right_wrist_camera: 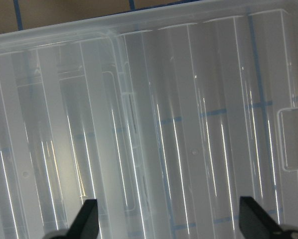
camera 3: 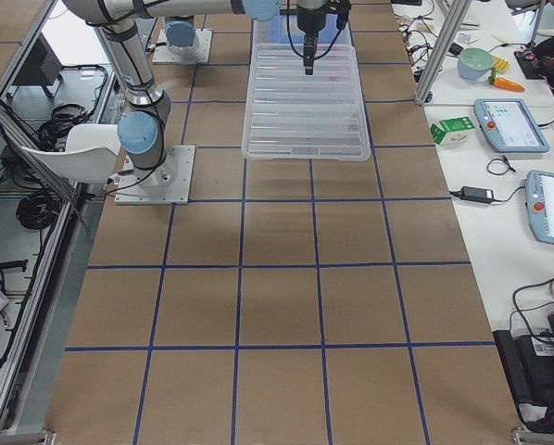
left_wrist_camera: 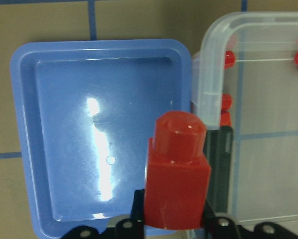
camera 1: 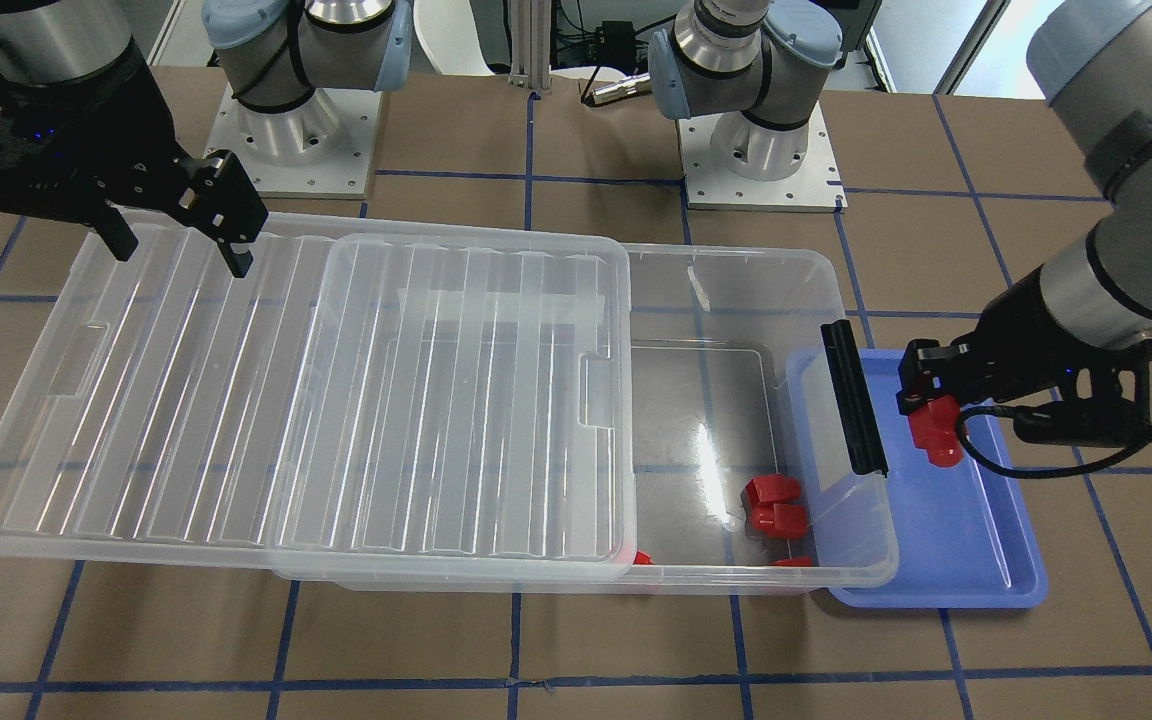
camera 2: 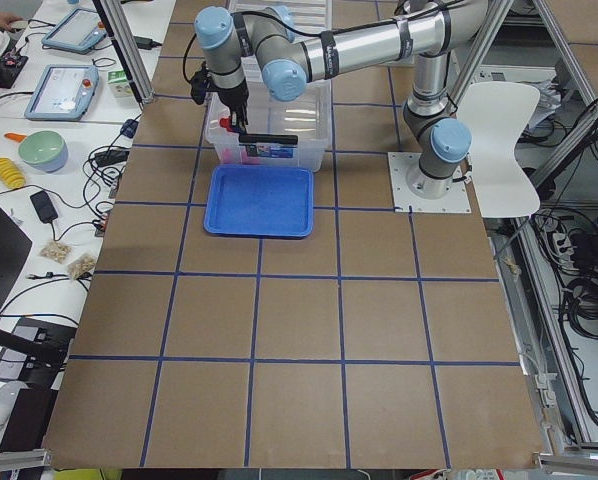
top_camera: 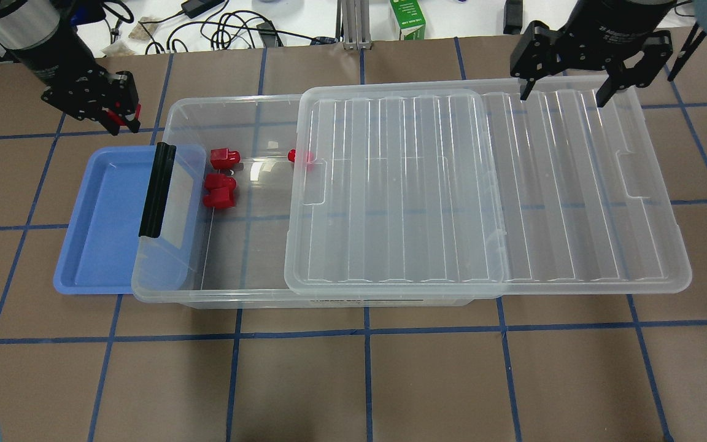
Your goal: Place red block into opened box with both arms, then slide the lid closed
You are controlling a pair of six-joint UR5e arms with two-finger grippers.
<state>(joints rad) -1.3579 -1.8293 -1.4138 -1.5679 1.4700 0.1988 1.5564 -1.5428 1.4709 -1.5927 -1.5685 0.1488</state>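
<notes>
The red block, now hanging over the blue tray, will be let go by my left gripper on the clear box's bottom [camera 1: 711, 469] [left_wrist_camera: 244, 139], between the lid's edge and the clustered red blocks.
My left gripper [camera 1: 931, 412] is shut on a red block [left_wrist_camera: 176, 169] and hangs over the blue tray [top_camera: 102, 215], just outside the black-strip end of the clear box [top_camera: 231, 101]. In the overhead view this gripper [top_camera: 123, 120] sits at the box's far left corner. The ribbed clear lid [top_camera: 482, 184] is slid aside; it covers the box's right part and overhangs to the right. The end by the black strip [top_camera: 157, 187] is uncovered. Other red blocks [top_camera: 220, 190] lie inside there, one [top_camera: 300, 156] at the lid's edge. My right gripper [top_camera: 565, 95] is open above the lid's far overhanging end.
The blue tray [camera 1: 946, 540] lies beside the box's black-strip end and holds nothing. The arm bases [camera 1: 291, 130] stand behind the box. Cables and a green carton [top_camera: 407, 18] lie beyond the table's far edge.
</notes>
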